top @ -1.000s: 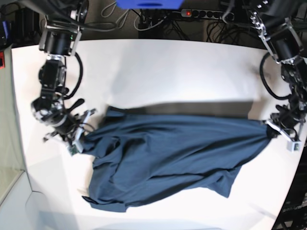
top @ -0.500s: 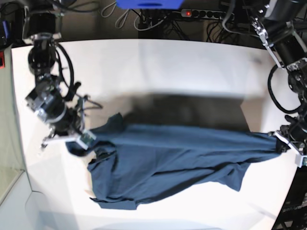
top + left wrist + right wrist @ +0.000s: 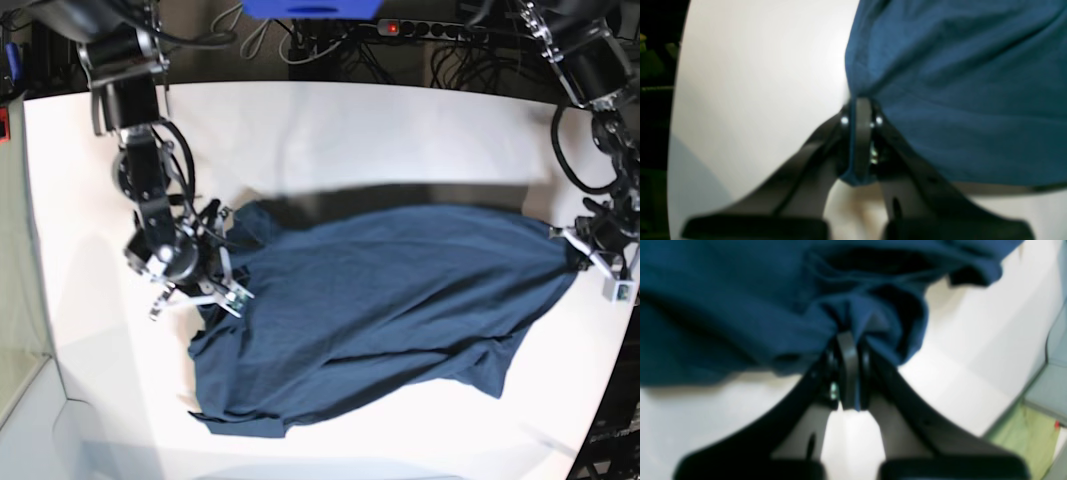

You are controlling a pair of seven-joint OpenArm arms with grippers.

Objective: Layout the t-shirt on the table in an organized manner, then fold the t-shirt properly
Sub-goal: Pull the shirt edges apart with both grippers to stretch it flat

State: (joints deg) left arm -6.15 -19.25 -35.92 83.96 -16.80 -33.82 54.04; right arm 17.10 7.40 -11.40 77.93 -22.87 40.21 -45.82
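My right gripper should open, as it is pinching a gathered fold at the bunched end of the t-shirt, then take the t-shirt's edge (image 3: 207, 315) close by and pull the t-shirt taut.
The dark navy t-shirt (image 3: 380, 310) lies spread across the middle of the white table (image 3: 350, 130), its lower hem side bunched towards the front left. My right gripper (image 3: 222, 288) is at the shirt's left edge. The right wrist view shows this gripper (image 3: 848, 340) shut on a gathered fold of the t-shirt (image 3: 723, 306). My left gripper (image 3: 583, 252) holds the shirt's far right corner near the table's edge. In the left wrist view the left gripper (image 3: 858, 108) is shut on the edge of the t-shirt (image 3: 957, 83), above the table (image 3: 756, 83).
Behind the table's back edge run a power strip (image 3: 430, 30) and loose cables. A blue object (image 3: 310, 8) sits at the top centre. The table's curved right edge passes close by the left gripper. Greenish flooring (image 3: 1033, 436) shows beyond the table's left side.
My right gripper has swung inward over the table with the shirt's left edge. The left gripper has risen slightly. The shirt, stretched narrow before, now spreads wider.
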